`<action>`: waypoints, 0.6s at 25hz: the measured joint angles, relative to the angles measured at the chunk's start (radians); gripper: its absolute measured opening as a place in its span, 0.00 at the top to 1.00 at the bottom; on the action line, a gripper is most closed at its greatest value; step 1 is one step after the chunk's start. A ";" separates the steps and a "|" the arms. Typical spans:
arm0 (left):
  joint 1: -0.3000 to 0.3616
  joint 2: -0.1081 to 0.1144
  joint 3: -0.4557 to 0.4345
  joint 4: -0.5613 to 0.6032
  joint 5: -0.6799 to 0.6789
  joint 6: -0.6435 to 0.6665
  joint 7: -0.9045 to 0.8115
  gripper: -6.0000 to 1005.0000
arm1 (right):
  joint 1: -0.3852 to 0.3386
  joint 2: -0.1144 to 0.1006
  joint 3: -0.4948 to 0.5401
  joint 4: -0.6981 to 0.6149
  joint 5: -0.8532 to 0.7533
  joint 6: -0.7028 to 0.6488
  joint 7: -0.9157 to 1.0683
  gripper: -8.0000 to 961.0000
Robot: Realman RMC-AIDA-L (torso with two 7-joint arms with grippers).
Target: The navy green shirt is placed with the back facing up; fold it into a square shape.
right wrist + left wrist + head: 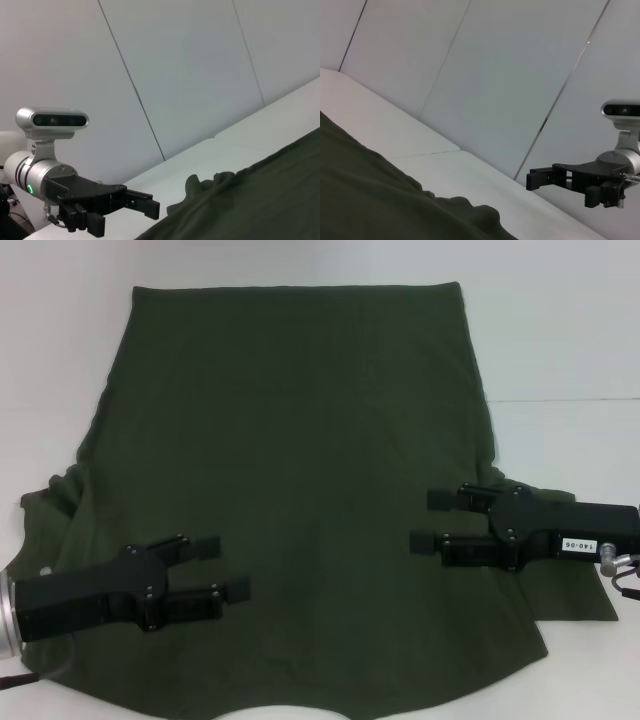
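Note:
The robot's left gripper should next go to the bunched sleeve's far outer corner (25,504) on the navy green shirt and close there.
The navy green shirt (300,460) lies spread on the white table (560,330) with its plain back up, hem far and neckline at the near edge. Its left sleeve is bunched at the left side; the right sleeve lies flat under my right arm. My left gripper (222,568) is over the shirt's near left part, open, with nothing between its fingers. My right gripper (430,520) is over the near right part, also open and empty. The left wrist view shows the shirt (380,200) and the right gripper (562,189); the right wrist view shows the shirt (260,200) and the left gripper (125,215).
White table surface surrounds the shirt at the far side and on both sides. Pale wall panels (495,75) stand beyond the table. A seam line (570,400) crosses the table at the right.

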 joint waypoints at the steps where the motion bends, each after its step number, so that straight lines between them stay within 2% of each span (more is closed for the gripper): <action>1: 0.000 0.000 0.000 0.000 0.000 0.000 -0.001 0.06 | 0.000 0.000 0.002 0.002 0.000 0.000 0.000 0.05; 11: 0.003 -0.002 -0.003 0.000 -0.004 -0.004 -0.006 0.05 | -0.002 0.008 0.027 0.008 0.001 -0.005 -0.006 0.05; 15: 0.004 -0.006 -0.064 0.000 -0.008 -0.064 -0.039 0.05 | -0.007 0.015 0.045 0.004 0.001 -0.007 -0.008 0.05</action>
